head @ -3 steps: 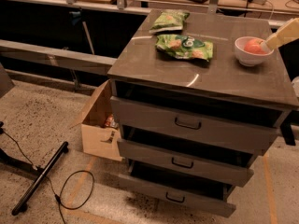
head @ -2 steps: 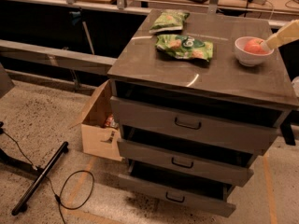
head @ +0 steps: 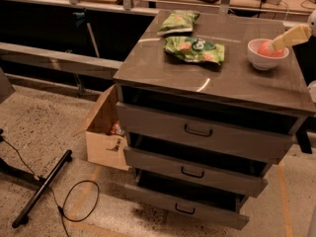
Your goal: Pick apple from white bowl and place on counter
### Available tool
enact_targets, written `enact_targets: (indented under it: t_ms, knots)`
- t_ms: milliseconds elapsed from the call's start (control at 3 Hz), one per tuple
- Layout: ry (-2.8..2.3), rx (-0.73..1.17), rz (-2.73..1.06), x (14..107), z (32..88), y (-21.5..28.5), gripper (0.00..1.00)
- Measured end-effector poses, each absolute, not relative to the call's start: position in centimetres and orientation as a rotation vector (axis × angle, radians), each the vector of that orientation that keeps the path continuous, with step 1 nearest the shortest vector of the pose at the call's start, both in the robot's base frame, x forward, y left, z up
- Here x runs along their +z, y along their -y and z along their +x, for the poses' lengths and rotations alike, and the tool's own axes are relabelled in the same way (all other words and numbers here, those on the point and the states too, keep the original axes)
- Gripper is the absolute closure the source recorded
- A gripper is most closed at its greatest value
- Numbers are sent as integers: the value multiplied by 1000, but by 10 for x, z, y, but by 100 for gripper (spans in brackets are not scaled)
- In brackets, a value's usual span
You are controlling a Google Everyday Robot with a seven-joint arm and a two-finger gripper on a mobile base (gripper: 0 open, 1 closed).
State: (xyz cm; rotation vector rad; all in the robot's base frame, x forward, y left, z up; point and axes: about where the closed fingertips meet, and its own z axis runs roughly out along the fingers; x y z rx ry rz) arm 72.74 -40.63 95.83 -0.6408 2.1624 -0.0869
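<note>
The tip of my gripper reaches only the apple's edge by the white bowl's rim, so I need to open, move farther over the bowl and close around the apple's middle (head: pixel 266 49).
The white bowl (head: pixel 265 58) stands at the far right of the counter (head: pixel 237 80), the grey-brown top of a drawer cabinet. The red-orange apple (head: pixel 266 49) lies inside the bowl. My gripper (head: pixel 277 44), pale yellow, reaches in from the right edge of the camera view. Its tip is over the bowl's right rim, at the apple. The rest of the arm is out of view.
Two green snack bags (head: pixel 194 50) (head: pixel 178 22) lie on the counter left of the bowl. The three black-handled drawers (head: pixel 197 131) stand partly open. A cardboard box (head: pixel 102 135) sits on the floor to the left, with a black stand leg (head: pixel 42 189) and cable (head: pixel 74 206) nearby.
</note>
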Motion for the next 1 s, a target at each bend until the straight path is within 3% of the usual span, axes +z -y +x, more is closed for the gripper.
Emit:
enact_targets:
  t_ms: [667, 1000]
  knots:
    - [-2153, -43, -612, 948, 745, 398, 59]
    - [-2167, -24, -611, 939, 746, 397, 61]
